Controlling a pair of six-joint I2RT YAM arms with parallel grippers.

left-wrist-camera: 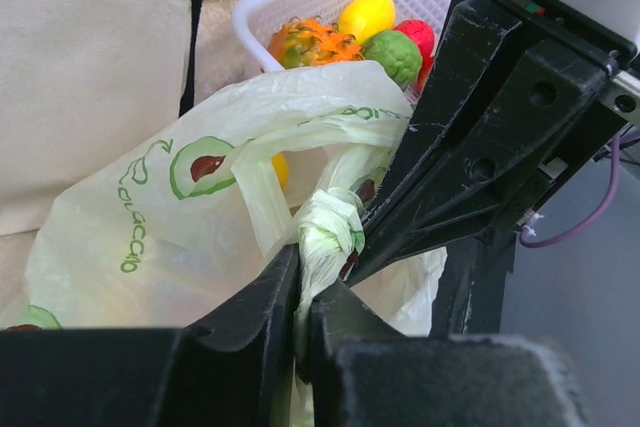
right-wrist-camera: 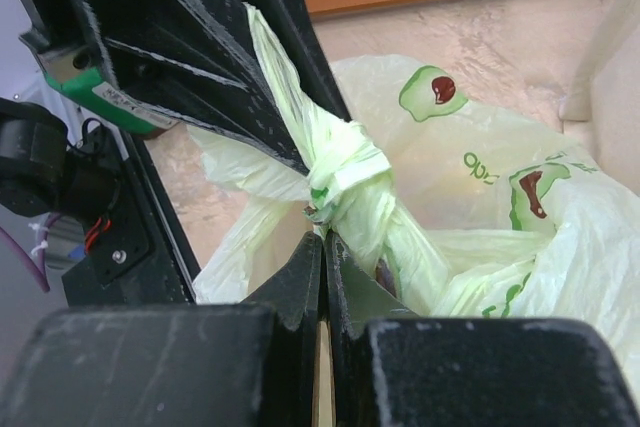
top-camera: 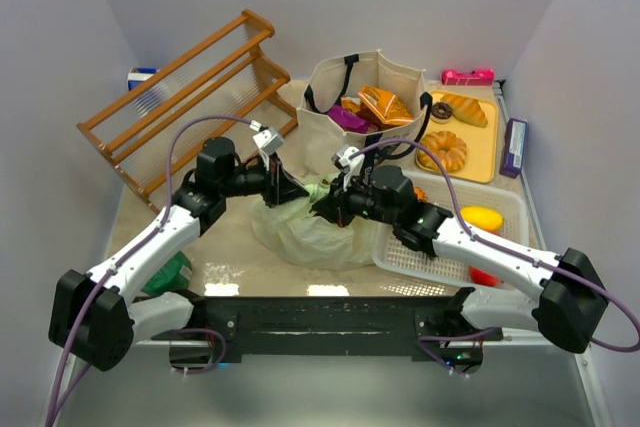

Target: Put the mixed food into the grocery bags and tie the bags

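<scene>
The bag hangs open beside the knot, so the robot's left gripper will keep hold of the knot while the right gripper opens and takes a wider bunch of plastic [left-wrist-camera: 395,299].
The pale green plastic bag [top-camera: 305,232] with avocado print lies between my arms. Its handles are twisted into a knot [left-wrist-camera: 330,229], which also shows in the right wrist view [right-wrist-camera: 345,179]. My left gripper [left-wrist-camera: 300,292] is shut on a handle strand just below the knot. My right gripper [right-wrist-camera: 323,242] is shut with its tips pinched at the knot's base from the other side. Both grippers meet over the bag in the top view, left [top-camera: 283,190] and right [top-camera: 325,209]. The beige canvas tote [top-camera: 372,82] stands open behind, holding an orange packet [top-camera: 385,104] and a purple packet [top-camera: 347,117].
A white mesh basket [top-camera: 440,257] with toy fruit [left-wrist-camera: 367,13] sits right of the bag. A yellow tray [top-camera: 482,152] with donuts and bread is at the back right. A wooden rack [top-camera: 190,97] stands at the back left. A dark green bundle [top-camera: 170,272] lies near the left arm.
</scene>
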